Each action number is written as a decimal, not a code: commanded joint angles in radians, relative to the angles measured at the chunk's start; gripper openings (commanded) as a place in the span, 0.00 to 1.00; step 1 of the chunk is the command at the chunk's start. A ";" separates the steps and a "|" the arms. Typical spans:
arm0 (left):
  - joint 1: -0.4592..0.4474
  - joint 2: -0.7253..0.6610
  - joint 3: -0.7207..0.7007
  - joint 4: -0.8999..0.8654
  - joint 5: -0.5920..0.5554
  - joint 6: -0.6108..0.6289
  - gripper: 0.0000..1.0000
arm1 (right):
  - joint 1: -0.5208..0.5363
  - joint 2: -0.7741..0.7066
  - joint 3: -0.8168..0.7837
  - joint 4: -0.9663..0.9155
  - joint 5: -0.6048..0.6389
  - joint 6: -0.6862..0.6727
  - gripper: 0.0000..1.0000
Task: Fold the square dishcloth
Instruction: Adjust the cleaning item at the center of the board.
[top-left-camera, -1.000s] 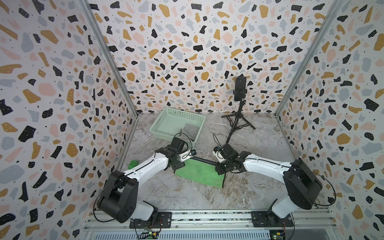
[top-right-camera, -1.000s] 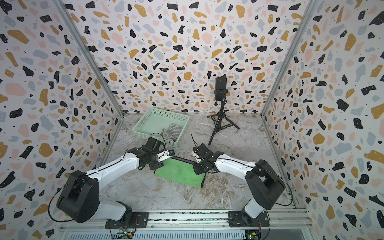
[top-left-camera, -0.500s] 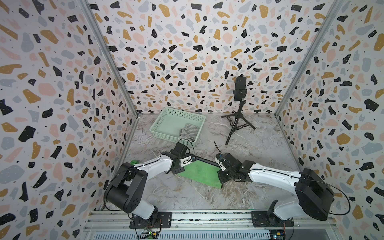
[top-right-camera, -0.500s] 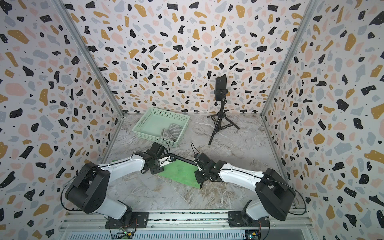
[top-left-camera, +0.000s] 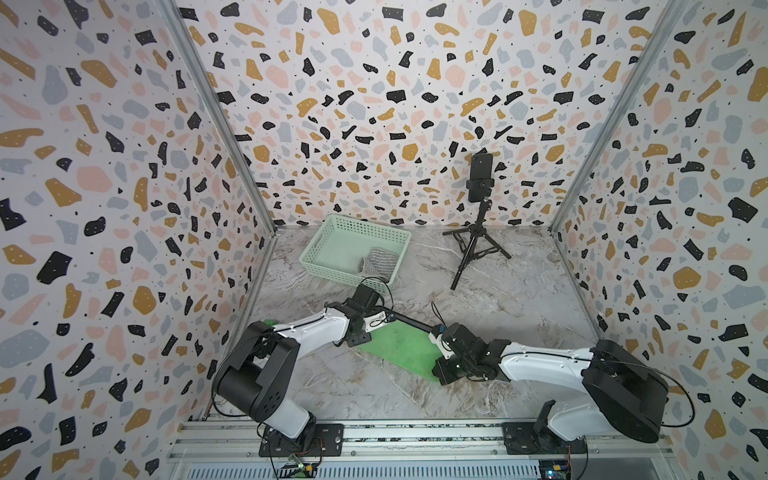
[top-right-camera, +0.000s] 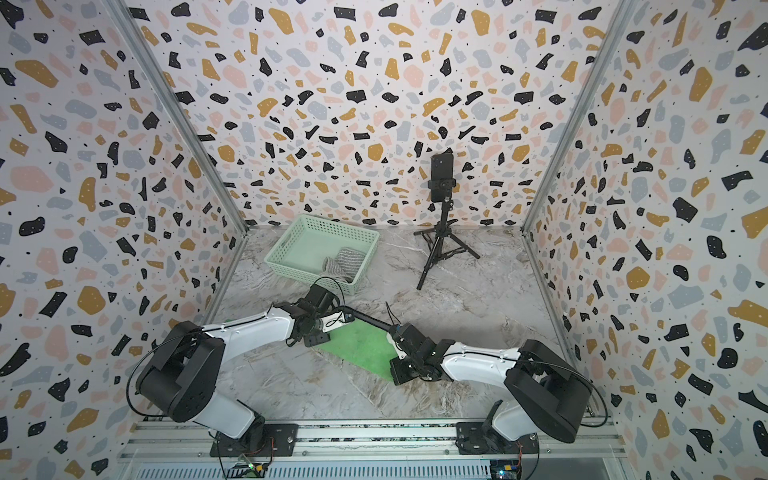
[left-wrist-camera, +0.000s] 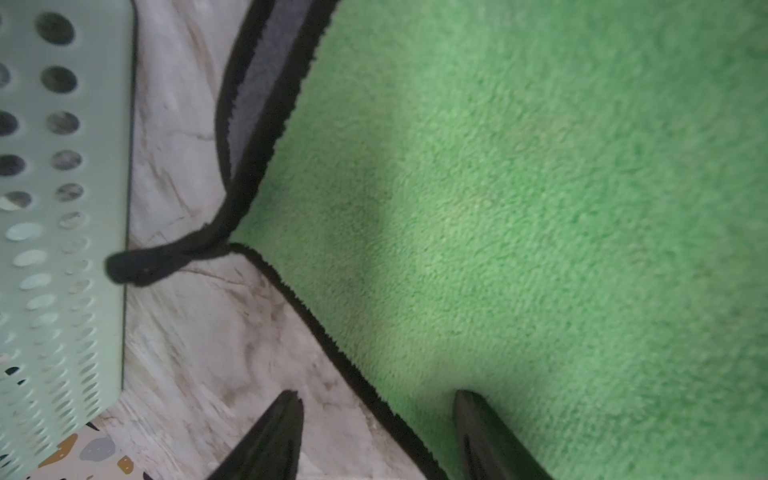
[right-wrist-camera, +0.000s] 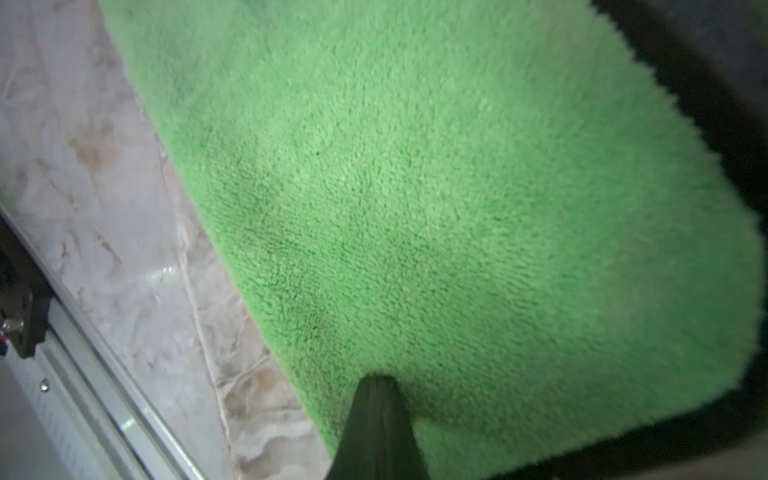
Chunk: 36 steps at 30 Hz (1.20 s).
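Observation:
The front corner (top-left-camera: 440, 378) by the untrimmed edge of the square dishcloth, where my right gripper is now, should be held next by my left gripper.
The square dishcloth (top-left-camera: 399, 345) (top-right-camera: 361, 345) is green with black trim and lies on the marble table between the two arms. It (left-wrist-camera: 257, 104) is folded in half, showing a grey inner side along the back edge. My left gripper (top-left-camera: 359, 337) (left-wrist-camera: 378, 399) is open at the cloth's left end. It straddles the black-trimmed edge, one finger over bare table and the other on the green pile (left-wrist-camera: 498, 208). My right gripper (top-left-camera: 442, 370) (right-wrist-camera: 378, 380) is shut at the cloth's right front end. Its joined tips are sunk into the green pile (right-wrist-camera: 415, 187) beside an untrimmed edge, and the pile puckers around them.
A pale green perforated basket (top-left-camera: 316, 245) (left-wrist-camera: 62, 249) with a grey striped cloth (top-left-camera: 378, 262) in it stands behind the left gripper. A phone on a black tripod (top-left-camera: 473, 245) stands at the back right. The metal front rail (right-wrist-camera: 83, 374) runs close to the right gripper.
Both grippers have moved down, the right one also toward the front rail. The green cloth still lies in about the same place on the table.

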 joint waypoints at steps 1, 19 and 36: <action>-0.026 0.057 0.024 0.037 -0.006 -0.012 0.62 | 0.079 -0.044 -0.059 -0.082 -0.002 0.090 0.00; -0.140 0.301 0.301 0.284 0.055 -0.029 0.72 | 0.249 -0.067 -0.123 0.389 -0.075 0.382 0.00; -0.071 -0.449 -0.039 -0.219 0.502 -0.032 0.67 | -0.183 0.190 0.339 0.078 -0.158 0.029 0.05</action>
